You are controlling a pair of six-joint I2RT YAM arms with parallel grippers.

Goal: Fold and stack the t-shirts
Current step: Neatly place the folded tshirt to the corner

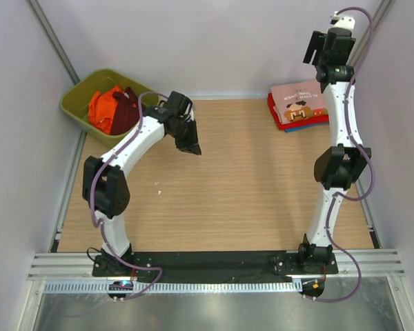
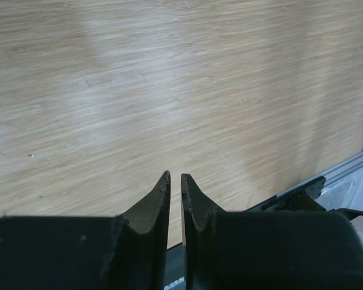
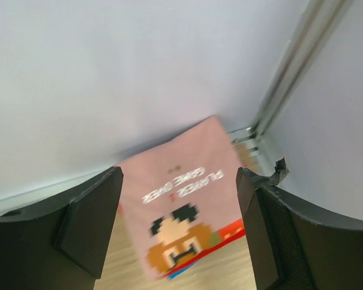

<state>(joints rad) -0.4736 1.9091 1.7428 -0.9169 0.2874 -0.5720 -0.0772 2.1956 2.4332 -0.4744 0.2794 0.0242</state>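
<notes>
Next, I will lower my right gripper to the dusty-pink t-shirt point(image 1: 311, 106) point(image 3: 204, 204), closing it empty on the way, and push against the shirt's right side with the shut fingertips.
A folded stack of t-shirts lies at the table's far right: a dusty-pink one point(image 1: 298, 100) with a pixel cartoon print on top, a red one point(image 1: 279, 116) under it, and a blue edge point(image 1: 294, 128) at the bottom. My right gripper point(image 1: 324, 47) hangs high above the stack, open and empty. In the right wrist view its jaws point(image 3: 178, 175) frame the pink shirt point(image 3: 181, 199), with a red edge point(image 3: 230, 231) below. My left gripper point(image 1: 191, 146) hovers over bare wood left of centre. Its jaws point(image 2: 175, 176) are shut to a thin slit with nothing between them.
An olive-green bin point(image 1: 76, 103) at the far left corner holds a crumpled orange t-shirt point(image 1: 105, 109) and a maroon one point(image 1: 127, 110). White walls close in the table on three sides. A metal rail point(image 1: 214, 265) carries both arm bases along the near edge.
</notes>
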